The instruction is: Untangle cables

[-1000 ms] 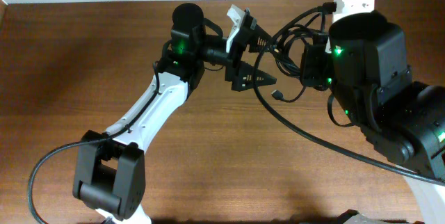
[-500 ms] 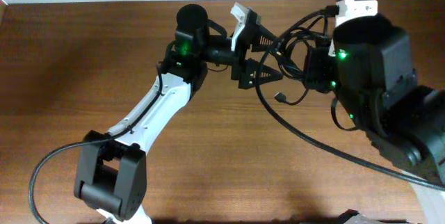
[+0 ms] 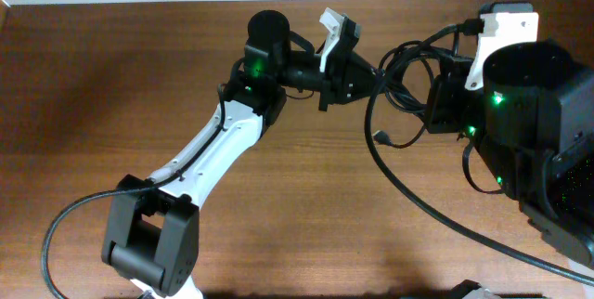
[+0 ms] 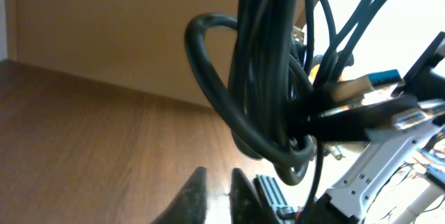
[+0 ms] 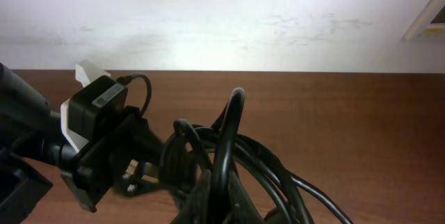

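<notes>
The loops of the cables hang beside the empty fingers of my left gripper, so it should open and take those loops (image 4: 240,121) before I pull the cables apart.
The cables (image 3: 406,65) form a black tangle held above the wooden table at the back centre-right. My right gripper (image 3: 430,95) is shut on it, and in the right wrist view a loop of the cables (image 5: 229,130) stands up between the pinched jaws of that gripper (image 5: 220,189). My left gripper (image 3: 368,76) reaches in from the left to the tangle's edge. In the left wrist view this gripper (image 4: 219,182) has its fingers drawn close with a thin gap and nothing seen between them. The cables (image 4: 268,85) hang just beyond and to the right, with plug connectors (image 4: 368,83) sticking out.
The right arm's own long black cord (image 3: 418,197) loops from its wrist to the lower right. A loose plug (image 3: 380,137) hangs below the tangle. The left arm's own cable (image 3: 56,234) loops at the lower left. The table's back edge (image 5: 334,72) meets a white wall.
My left gripper has moved right up to the tangle and its wide-open jaws have closed together. The right arm has shifted right and a little to the front, tangle still in its grip.
</notes>
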Controlling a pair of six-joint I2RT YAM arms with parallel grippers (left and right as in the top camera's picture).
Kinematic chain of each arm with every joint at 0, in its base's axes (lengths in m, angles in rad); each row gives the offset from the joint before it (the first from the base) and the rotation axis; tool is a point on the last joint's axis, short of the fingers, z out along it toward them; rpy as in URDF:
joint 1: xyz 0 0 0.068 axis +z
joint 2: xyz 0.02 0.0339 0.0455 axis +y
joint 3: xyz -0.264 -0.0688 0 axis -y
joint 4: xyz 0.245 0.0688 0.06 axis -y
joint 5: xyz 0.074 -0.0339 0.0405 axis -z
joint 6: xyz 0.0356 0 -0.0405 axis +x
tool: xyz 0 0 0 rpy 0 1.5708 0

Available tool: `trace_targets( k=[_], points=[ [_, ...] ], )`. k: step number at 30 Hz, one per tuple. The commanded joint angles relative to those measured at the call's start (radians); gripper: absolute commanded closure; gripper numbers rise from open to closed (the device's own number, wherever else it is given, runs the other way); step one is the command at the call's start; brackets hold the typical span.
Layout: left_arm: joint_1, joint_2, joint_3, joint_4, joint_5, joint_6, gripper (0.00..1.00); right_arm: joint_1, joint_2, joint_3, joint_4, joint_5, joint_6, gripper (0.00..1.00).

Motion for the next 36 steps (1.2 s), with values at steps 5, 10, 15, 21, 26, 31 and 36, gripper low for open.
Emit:
trace_targets(
  k=[5, 10, 15, 21, 26, 31, 36],
  points=[
    [0.000, 0.002, 0.006, 0.002, 0.007, -0.005, 0.14, 0.002, -0.011, 0.023, 0.006, 0.018, -0.017, 0.96],
    [0.003, 0.002, 0.006, 0.017, 0.061, -0.005, 0.16, 0.002, -0.010, 0.023, 0.019, 0.038, -0.037, 0.96],
    [0.026, 0.002, 0.006, 0.017, 0.096, -0.024, 0.15, 0.002, -0.010, 0.023, 0.018, 0.154, -0.037, 0.96],
    [0.025, 0.002, 0.006, 0.017, 0.095, -0.027, 0.13, 0.002, 0.008, 0.023, 0.018, 0.086, -0.039, 0.96],
    [0.001, 0.002, 0.006, 0.032, 0.094, -0.027, 0.14, 0.002, 0.044, 0.023, 0.016, 0.076, -0.039, 0.96],
    [-0.011, 0.002, 0.006, 0.060, 0.091, -0.045, 0.16, 0.002, 0.056, 0.023, 0.017, 0.042, -0.039, 0.96],
    [-0.014, 0.002, 0.006, 0.072, 0.053, -0.047, 1.00, 0.002, 0.055, 0.023, 0.010, 0.042, -0.039, 0.96]
  ],
)
